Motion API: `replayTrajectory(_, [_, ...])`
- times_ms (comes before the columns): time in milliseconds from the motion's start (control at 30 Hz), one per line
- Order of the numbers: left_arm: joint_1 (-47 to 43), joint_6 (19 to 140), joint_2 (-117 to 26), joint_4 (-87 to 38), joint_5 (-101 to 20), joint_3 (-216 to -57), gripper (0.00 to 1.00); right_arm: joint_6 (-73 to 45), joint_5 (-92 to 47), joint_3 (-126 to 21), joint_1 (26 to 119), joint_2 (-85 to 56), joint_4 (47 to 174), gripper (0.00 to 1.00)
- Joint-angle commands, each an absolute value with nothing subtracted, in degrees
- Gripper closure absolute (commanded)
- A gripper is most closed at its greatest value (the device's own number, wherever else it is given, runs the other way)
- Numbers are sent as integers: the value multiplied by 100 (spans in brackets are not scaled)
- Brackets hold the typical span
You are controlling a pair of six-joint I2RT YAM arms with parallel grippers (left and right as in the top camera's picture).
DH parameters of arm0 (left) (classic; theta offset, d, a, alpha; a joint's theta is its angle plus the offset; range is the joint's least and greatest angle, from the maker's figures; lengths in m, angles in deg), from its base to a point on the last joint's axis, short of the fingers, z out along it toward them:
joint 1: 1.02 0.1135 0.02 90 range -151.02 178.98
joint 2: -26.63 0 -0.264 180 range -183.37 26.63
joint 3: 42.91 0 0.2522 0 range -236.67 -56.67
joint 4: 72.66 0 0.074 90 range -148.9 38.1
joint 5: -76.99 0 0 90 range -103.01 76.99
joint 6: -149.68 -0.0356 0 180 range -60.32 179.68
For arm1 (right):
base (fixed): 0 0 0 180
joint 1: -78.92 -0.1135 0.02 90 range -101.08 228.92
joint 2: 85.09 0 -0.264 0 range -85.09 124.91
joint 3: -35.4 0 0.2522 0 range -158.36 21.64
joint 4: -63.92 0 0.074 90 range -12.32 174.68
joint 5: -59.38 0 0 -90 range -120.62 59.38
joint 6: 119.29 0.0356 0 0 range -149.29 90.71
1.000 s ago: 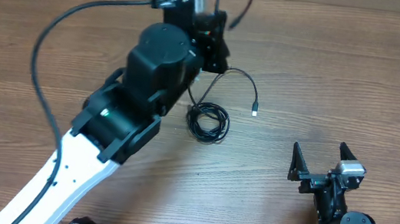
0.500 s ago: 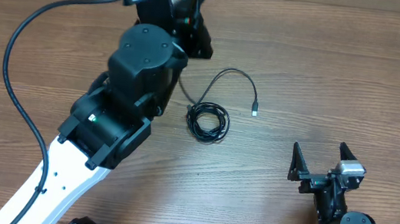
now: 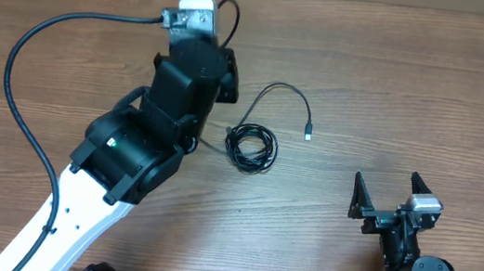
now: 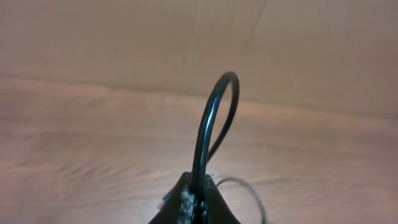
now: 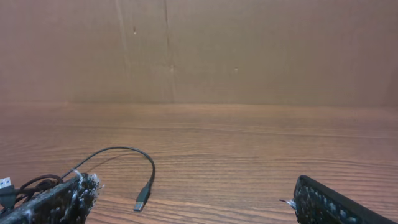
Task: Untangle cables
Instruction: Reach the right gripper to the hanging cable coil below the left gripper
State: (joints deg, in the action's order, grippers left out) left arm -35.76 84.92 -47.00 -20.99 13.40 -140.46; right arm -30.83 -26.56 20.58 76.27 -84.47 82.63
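Note:
I will move my right gripper next past the loose piece of cable of the silver-tipped plug to the hanging cable at the near side of the black knot and close it there.
The cables lie mid-table as a small black knot (image 3: 251,147). One loose strand (image 3: 278,88) arcs from it to a silver-tipped plug (image 3: 308,134). Another strand runs from the knot under my left arm. My left gripper (image 3: 230,54) is left of and behind the knot, shut on a black cable (image 4: 214,118) that loops up past its fingertips (image 4: 196,190). My right gripper (image 3: 390,196) stands open near the front right, apart from the cables. In the right wrist view the plug (image 5: 142,202) lies ahead between its fingers (image 5: 65,198), with the knot (image 5: 25,186) at the far left.
A thick black wire (image 3: 28,51) curves from the left wrist camera round the left side of the wooden table (image 3: 435,95). A brown cardboard wall (image 5: 249,50) stands along the back edge.
My left arm has swung left with the cable pinched in it, and the held loop has moved left with it. The knot, the plug strand and the right arm have stayed put.

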Motion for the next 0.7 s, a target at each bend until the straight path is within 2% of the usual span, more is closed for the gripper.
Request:
replayTrajectory(0, [-3543, 8407, -4805, -1828, 1320, -14120, 96, -3107, -2796, 2115, 7642, -8491, 8070, 0])
replayTrajectory(100, [-3513, 8269, -4811, -1773, 894, -14120, 96, -2530, -1900, 2115, 7633, -8491, 7758, 0])
replayTrajectory(200, [-3392, 8013, -4811, -1754, 228, -14120, 96, -1208, 373, 2115, 7633, -8491, 7725, 0])
replayTrajectory(300, [-3170, 7742, -4811, -1732, -708, -14120, 96, -615, 543, 2115, 7633, -8491, 7214, 0])
replayTrajectory(367, [-2973, 7742, -4811, -1730, -1130, -14120, 96, 84, 554, 2032, 7633, -8491, 6407, 0])
replayTrajectory(500, [-2735, 7497, -4809, -1763, -1733, -14304, 96, -294, 417, 1315, 7675, -8480, 6691, 0])
replayTrajectory(667, [-2741, 7489, -4809, -1712, -2076, -14964, 96, -1197, 382, -438, 7712, -7555, 8761, 0])
